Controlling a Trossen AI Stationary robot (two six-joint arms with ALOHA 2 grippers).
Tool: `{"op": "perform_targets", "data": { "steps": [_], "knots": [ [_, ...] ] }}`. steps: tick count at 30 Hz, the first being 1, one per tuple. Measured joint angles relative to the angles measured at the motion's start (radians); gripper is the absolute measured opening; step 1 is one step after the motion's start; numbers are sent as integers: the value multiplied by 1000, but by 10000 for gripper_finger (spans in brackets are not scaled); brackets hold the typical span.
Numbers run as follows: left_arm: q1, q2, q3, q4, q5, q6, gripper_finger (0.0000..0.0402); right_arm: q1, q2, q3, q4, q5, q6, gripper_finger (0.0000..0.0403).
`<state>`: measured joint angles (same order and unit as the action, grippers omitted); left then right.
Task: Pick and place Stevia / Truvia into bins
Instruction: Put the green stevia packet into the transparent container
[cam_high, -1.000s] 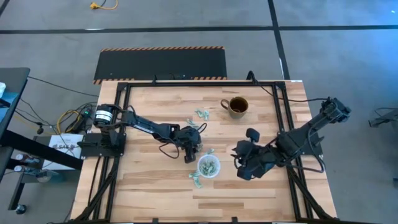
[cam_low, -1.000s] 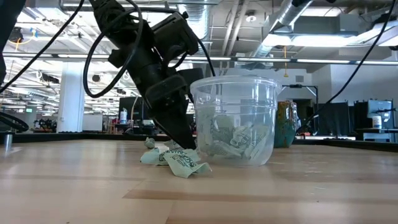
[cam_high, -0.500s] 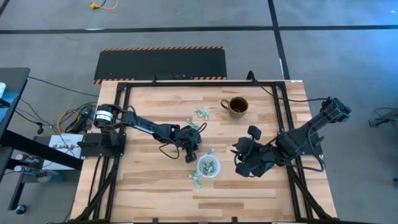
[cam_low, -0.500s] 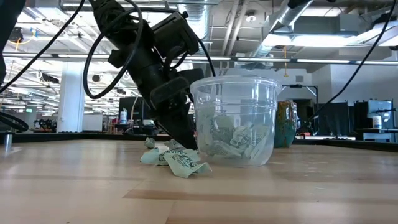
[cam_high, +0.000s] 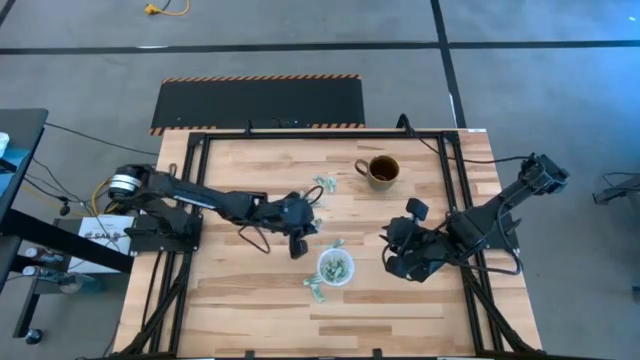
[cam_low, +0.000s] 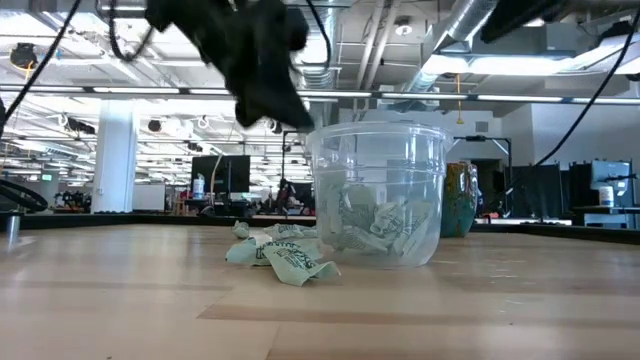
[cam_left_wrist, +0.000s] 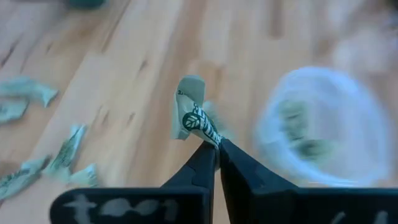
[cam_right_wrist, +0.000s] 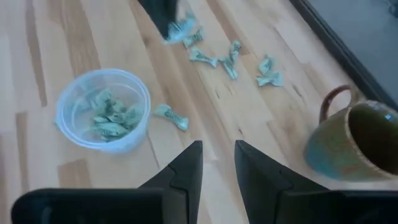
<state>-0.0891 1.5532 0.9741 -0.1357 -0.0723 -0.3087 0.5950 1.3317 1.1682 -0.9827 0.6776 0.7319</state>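
Observation:
My left gripper is to let go of the crumpled sachet on the pile of sachets inside the clear plastic cup (cam_high: 335, 269) (cam_left_wrist: 306, 132).
A clear plastic cup (cam_high: 335, 268) (cam_low: 378, 190) (cam_right_wrist: 102, 111) stands mid-table on its base with several green-and-white sachets inside. My left gripper (cam_high: 297, 248) (cam_left_wrist: 216, 148) hangs above the table just left of the cup, shut on one crumpled sachet (cam_left_wrist: 194, 118) (cam_right_wrist: 180, 30). Loose sachets lie flat on the wood: beside the cup (cam_low: 280, 255) (cam_high: 314, 290) (cam_right_wrist: 171, 116) and farther back (cam_high: 322, 183) (cam_right_wrist: 230, 59). My right gripper (cam_high: 392, 262) (cam_right_wrist: 217, 155) waits open to the right of the cup, with nothing between its fingers. My left gripper pinches one end of the sachet (cam_left_wrist: 208, 134) between its two fingertips. The fingers slant down, coming from the table's left. The rest of the sachet sticks out past the tips, lifted clear of the table.
A brown mug (cam_high: 380, 170) (cam_right_wrist: 357, 146) with dark contents stands at the far right of the table. A black frame (cam_high: 200, 150) runs around the tabletop. Bare wood lies along the near edge.
My left gripper has risen off the table next to the cup's left side, carrying a sachet up with it. The cup and the loose sachets have stayed where they were.

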Motion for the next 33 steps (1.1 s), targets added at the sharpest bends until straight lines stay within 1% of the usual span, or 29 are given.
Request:
{"op": "perform_targets", "data": {
  "steps": [2,4,7,10,14,18,21,24,28,30,33],
  "knots": [
    [-25,-38,0,29,21,-1,1,1,-35,-61,16,-3,28,85],
    [-52,-63,0,75,72,-1,0,11,-71,-113,65,-1,37,85],
    [-98,-67,0,174,144,-12,0,16,-122,-182,124,0,32,85],
    [-143,-40,6,235,146,-23,0,11,-148,-220,175,-15,-8,85],
    [-174,35,56,200,143,-25,0,-16,-155,-241,201,-28,-85,85],
    [-180,121,130,95,144,-12,0,-61,-148,-242,211,-73,-148,85],
    [-179,158,180,30,145,11,1,-89,-149,-242,238,-106,-181,85],
    [-179,167,201,2,143,30,9,-102,-149,-242,269,-130,-223,85],
    [-175,168,204,-4,136,30,26,-115,-149,-242,306,-197,-286,85],
    [-174,168,204,-14,140,26,38,-125,-149,-242,317,-234,-315,85],
    [-174,167,204,-21,140,14,61,-140,-149,-242,328,-262,-348,85]
  ]
}}
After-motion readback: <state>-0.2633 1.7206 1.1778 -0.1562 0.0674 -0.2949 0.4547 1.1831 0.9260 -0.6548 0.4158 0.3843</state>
